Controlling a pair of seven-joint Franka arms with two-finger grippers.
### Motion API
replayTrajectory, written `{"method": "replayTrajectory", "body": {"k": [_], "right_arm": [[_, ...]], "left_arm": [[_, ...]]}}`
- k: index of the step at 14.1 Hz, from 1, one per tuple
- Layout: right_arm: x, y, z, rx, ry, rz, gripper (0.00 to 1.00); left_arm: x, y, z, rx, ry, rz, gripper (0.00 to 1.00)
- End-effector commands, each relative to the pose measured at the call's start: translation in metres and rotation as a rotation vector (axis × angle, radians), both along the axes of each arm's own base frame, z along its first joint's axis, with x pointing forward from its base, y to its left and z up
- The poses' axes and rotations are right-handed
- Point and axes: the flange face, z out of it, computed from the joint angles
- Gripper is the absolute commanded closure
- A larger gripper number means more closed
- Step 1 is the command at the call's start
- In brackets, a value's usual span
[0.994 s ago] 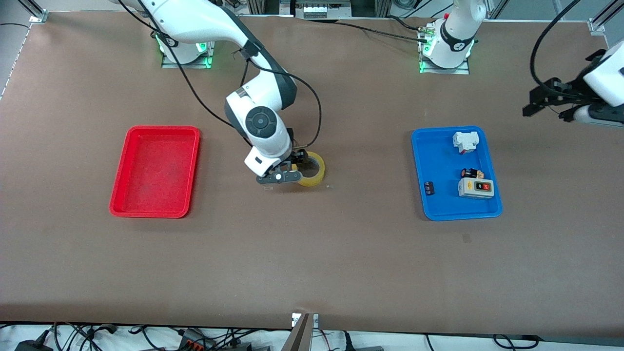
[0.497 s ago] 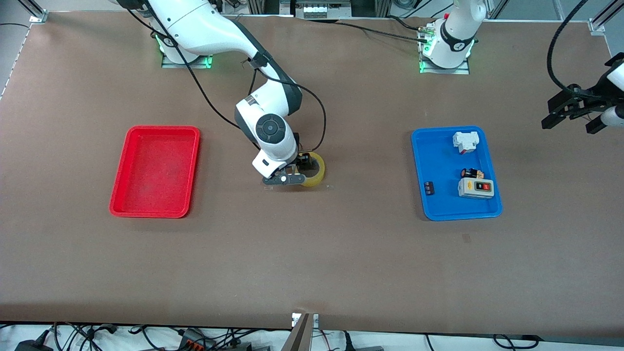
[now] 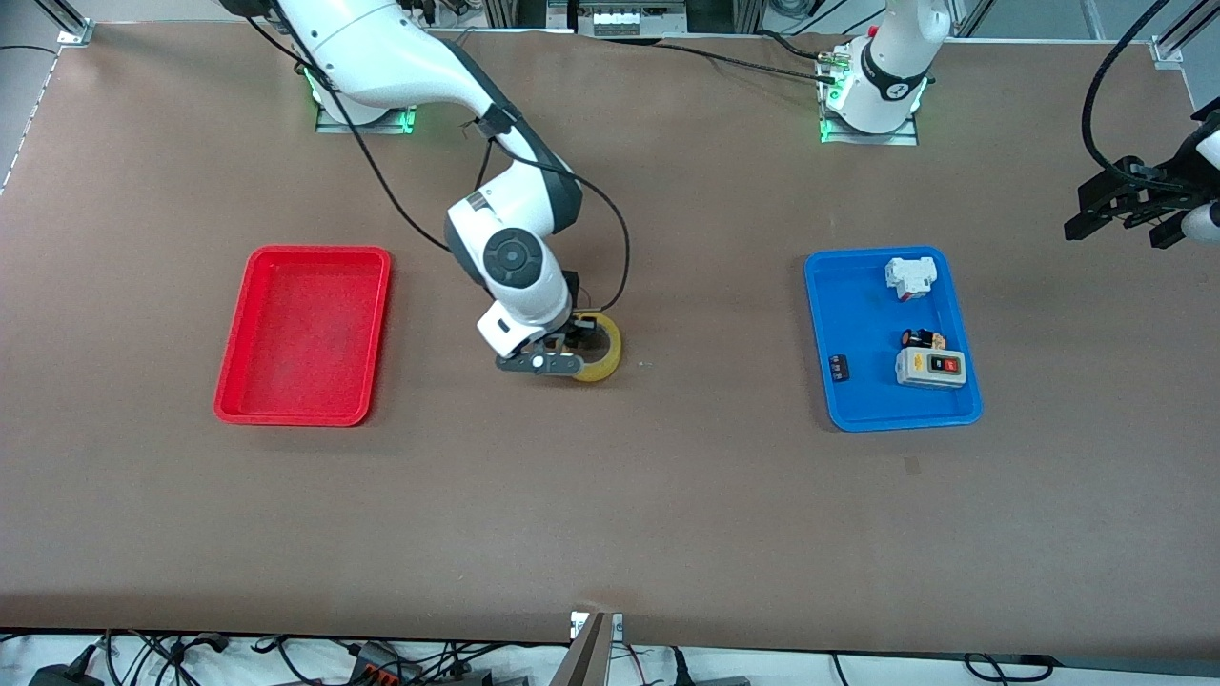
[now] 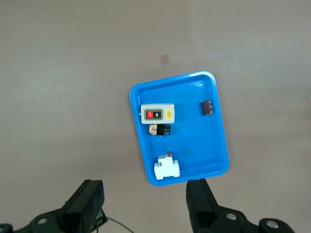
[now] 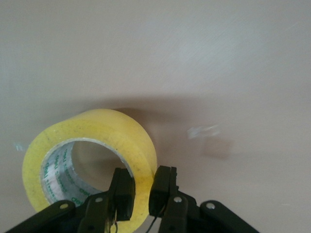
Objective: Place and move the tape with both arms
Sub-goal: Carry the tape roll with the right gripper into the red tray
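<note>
Next, I release the tape with my right gripper near the middle of the empty red tray (image 3: 308,331).
The tape (image 3: 600,351), a yellowish ring-shaped roll, is in the middle of the table between the two trays, tilted up off the table. My right gripper (image 3: 575,341) is shut on its wall, one finger inside the hollow core and one outside. In the right wrist view the tape (image 5: 92,155) shows its printed inner core, with the right gripper (image 5: 144,190) pinching the rim. My left gripper (image 3: 1125,205) hangs open and empty over the table edge at the left arm's end. The left wrist view shows the left gripper (image 4: 146,206) with its fingers wide apart.
An empty red tray (image 3: 305,333) lies toward the right arm's end. A blue tray (image 3: 858,400) toward the left arm's end holds a white-grey switch box (image 3: 931,368), a white breaker (image 3: 910,276) and small parts; the blue tray (image 4: 194,82) also shows in the middle of the left wrist view, with bare table around it.
The right gripper has shut on the tape's wall and tilted and shifted the roll slightly toward the right arm's end. The left gripper has drawn out toward the table's end.
</note>
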Motion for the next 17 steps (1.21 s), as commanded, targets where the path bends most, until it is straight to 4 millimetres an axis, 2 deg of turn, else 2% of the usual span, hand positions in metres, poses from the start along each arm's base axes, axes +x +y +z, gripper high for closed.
{"method": "replayTrajectory", "body": {"k": [1,2,3,5,6,9,10,12,13,15,17], "right_arm": [[0.037,-0.076,0.077,-0.015,0.002,-0.052,1.0],[0.046,-0.112,0.09,-0.033,0.031,-0.032,1.0],[0.057,-0.156,0.097,-0.05,0.073,-0.038,1.0],[0.059,-0.225,0.105,-0.065,0.117,-0.045,1.0],[0.052,-0.258,0.102,-0.077,0.134,-0.04,1.0],[0.026,-0.369,0.065,-0.074,0.182,-0.044,1.0],[0.016,-0.399,0.054,-0.065,0.187,-0.038,1.0],[0.001,-0.445,0.032,-0.058,0.15,0.008,1.0],[-0.004,-0.46,0.025,-0.052,0.139,0.025,1.0],[-0.013,-0.468,0.007,-0.048,0.136,0.035,1.0],[-0.02,-0.465,-0.008,-0.046,0.126,0.039,0.96]], "left_arm": [[-0.004,-0.004,0.005,0.006,0.009,-0.02,0.0],[-0.004,-0.003,0.003,0.006,0.012,-0.019,0.0],[-0.004,0.001,0.003,0.006,0.012,-0.013,0.0],[-0.004,-0.003,0.001,0.005,0.016,-0.019,0.0],[-0.004,-0.004,0.0,0.007,0.019,-0.02,0.0],[-0.004,-0.006,-0.003,0.007,0.026,-0.023,0.0],[-0.004,-0.003,-0.004,0.006,0.029,-0.02,0.0],[-0.004,0.002,-0.003,0.005,0.027,-0.014,0.0],[-0.005,0.002,-0.003,0.005,0.03,-0.015,0.0],[-0.005,0.005,-0.006,0.003,0.04,-0.014,0.0],[-0.001,0.008,-0.007,-0.015,0.028,-0.008,0.0]]}}
